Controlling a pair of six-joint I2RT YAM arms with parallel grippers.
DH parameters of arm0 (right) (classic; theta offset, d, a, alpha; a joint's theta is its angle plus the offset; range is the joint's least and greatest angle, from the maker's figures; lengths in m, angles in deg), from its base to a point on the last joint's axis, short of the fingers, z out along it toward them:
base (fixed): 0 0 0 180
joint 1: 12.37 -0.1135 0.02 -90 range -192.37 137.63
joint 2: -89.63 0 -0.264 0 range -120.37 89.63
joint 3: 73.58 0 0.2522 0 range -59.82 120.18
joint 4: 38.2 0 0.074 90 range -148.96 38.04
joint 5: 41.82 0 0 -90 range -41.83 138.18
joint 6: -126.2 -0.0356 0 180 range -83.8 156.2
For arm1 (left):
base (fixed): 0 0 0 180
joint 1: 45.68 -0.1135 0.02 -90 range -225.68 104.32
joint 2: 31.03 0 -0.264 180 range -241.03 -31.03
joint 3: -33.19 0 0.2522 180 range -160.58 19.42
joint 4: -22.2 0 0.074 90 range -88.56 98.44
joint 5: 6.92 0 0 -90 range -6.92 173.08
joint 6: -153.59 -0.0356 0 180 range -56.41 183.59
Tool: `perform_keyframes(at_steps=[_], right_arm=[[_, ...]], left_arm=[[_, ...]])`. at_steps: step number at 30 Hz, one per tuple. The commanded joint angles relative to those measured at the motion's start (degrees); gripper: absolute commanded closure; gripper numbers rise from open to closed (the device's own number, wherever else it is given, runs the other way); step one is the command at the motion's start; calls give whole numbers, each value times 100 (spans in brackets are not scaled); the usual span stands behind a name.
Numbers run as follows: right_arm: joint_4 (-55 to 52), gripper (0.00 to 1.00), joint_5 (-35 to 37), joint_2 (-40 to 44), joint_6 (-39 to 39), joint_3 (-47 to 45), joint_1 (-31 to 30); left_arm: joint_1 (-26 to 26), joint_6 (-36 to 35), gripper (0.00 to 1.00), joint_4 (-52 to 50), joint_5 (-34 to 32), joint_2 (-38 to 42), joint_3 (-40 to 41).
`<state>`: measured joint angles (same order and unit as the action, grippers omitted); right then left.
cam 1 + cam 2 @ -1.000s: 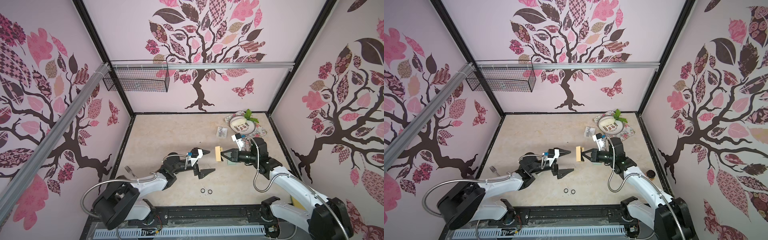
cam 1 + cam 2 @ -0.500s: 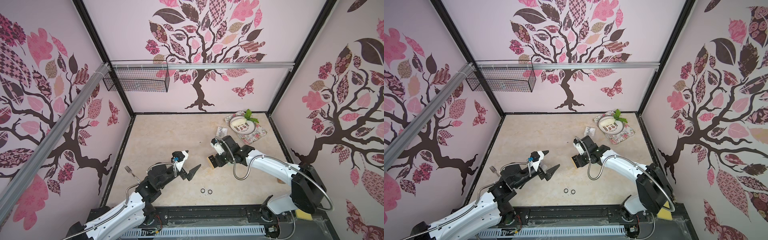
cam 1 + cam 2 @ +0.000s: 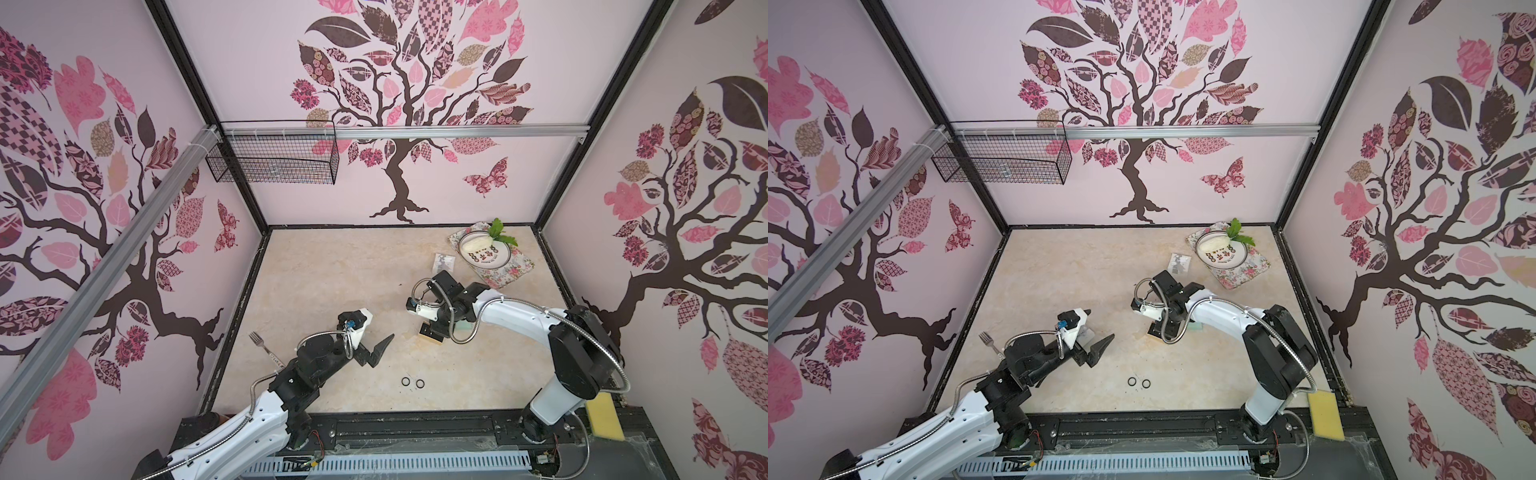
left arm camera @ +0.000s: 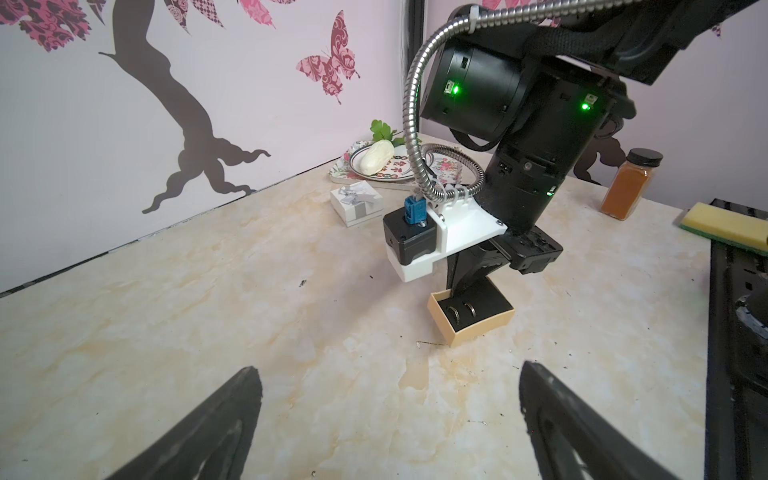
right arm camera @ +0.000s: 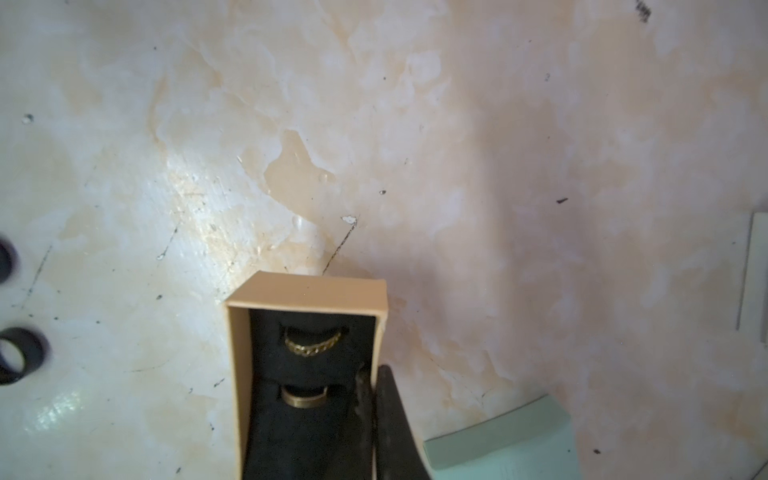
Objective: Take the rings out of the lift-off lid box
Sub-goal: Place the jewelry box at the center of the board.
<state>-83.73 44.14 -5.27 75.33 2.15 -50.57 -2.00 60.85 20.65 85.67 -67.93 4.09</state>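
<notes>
My right gripper is shut on the box's side, so it should open and pinch the plain gold ring (image 5: 304, 398) while my left gripper steadies the box.
The lift-off lid box (image 5: 307, 291) is a small tan tray with a black foam insert, lying on the table in both top views (image 3: 430, 333) (image 3: 1154, 330). Two gold rings (image 5: 312, 347) (image 5: 303, 400) stand in the foam and also show in the left wrist view (image 4: 454, 312). My right gripper (image 5: 376, 374) is shut on the box's side wall, one finger inside and one outside. Two black rings (image 3: 405, 381) (image 3: 420, 383) lie loose near the front edge. Left of the box, my left gripper (image 3: 376, 332) (image 4: 386, 382) is open and holds nothing.
A pale green lid (image 5: 498, 449) lies beside the box. A white gift box with a silver bow (image 4: 356, 202) and a plate on a floral tray (image 3: 484, 253) stand at the back right. A fork (image 3: 259, 343) lies left; a spice jar (image 4: 629, 185) and sponge (image 3: 604, 422) are at the right.
My right gripper has brought the box down from mid-air to the table. The left gripper has drawn back to the left and toward the front, still open.
</notes>
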Motion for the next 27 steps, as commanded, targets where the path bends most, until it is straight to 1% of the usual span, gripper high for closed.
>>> perform_keyframes(at_steps=[1, 8, 12, 20, 27], right_arm=[[-181, 100, 153, 29, 836, 149, -24], [-20, 100, 507, -3, 1348, -9, -38], [75, 100, 329, -116, 1586, -33, -45], [91, 100, 131, -490, 1669, 141, -104], [227, 84, 85, -470, 1668, 115, -104]], left_arm=[[9, 36, 2, 17, 24, 102, 171], [9, 61, 2, -23, 60, 176, 171], [16, 38, 2, -56, 4, 198, 168], [9, -12, 2, -55, -49, 134, 192], [9, -7, 2, -39, -53, 66, 198]])
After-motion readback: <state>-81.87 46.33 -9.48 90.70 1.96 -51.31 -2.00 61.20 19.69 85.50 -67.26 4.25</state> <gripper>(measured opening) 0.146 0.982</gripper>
